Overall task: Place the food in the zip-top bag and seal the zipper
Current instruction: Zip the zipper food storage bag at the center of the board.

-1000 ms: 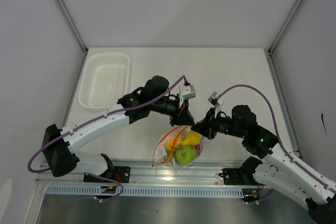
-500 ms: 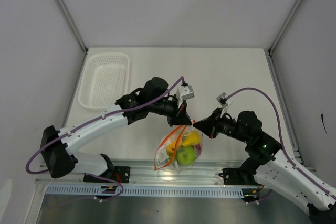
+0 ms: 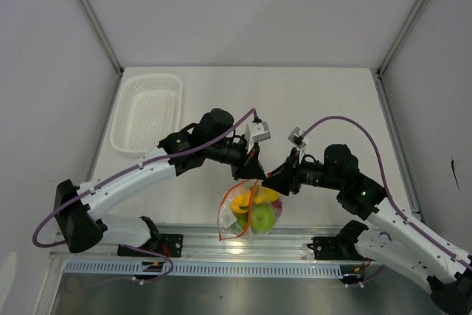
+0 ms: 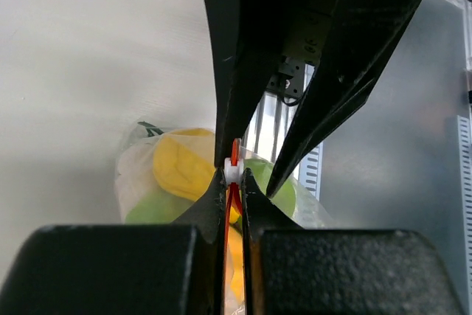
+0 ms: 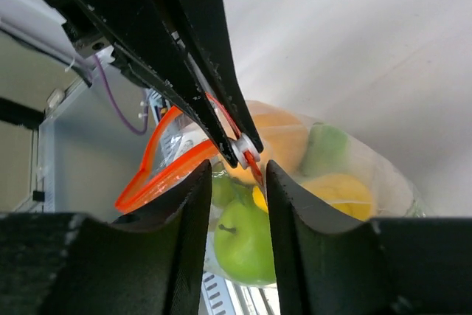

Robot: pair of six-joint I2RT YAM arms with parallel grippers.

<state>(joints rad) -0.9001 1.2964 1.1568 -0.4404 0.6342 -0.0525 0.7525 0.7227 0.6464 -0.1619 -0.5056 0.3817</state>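
Note:
Next, my right gripper pinches that end point(image 5: 258, 177), the zipper's short end that is loose below the white slider, to keep it steady before my left gripper moves the slider.
The zip-top bag point(image 3: 251, 215) hangs over the table's near edge, holding a green apple point(image 5: 247, 241), a yellow-orange fruit point(image 5: 346, 193) and an orange ball point(image 5: 284, 138). My left gripper point(image 3: 254, 173) is shut on the orange-red zipper point(image 5: 158, 178) at its white slider point(image 4: 232, 172) and carries the bag. The strip still gapes in a loop toward the rail. My right gripper point(image 5: 234, 175) is open, with its fingers point(image 4: 243, 71) either side of the slider, at the bag's top right in the top view point(image 3: 274, 182).
A white mesh basket point(image 3: 147, 112) stands at the back left of the table. The metal rail point(image 3: 221, 245) with the arm bases runs just below the hanging bag. Purple cables loop over both arms.
My right gripper pulled back to the right, then came back left to the bag's mouth. My left gripper kept its hold on the zipper and shifted slightly left with the bag.

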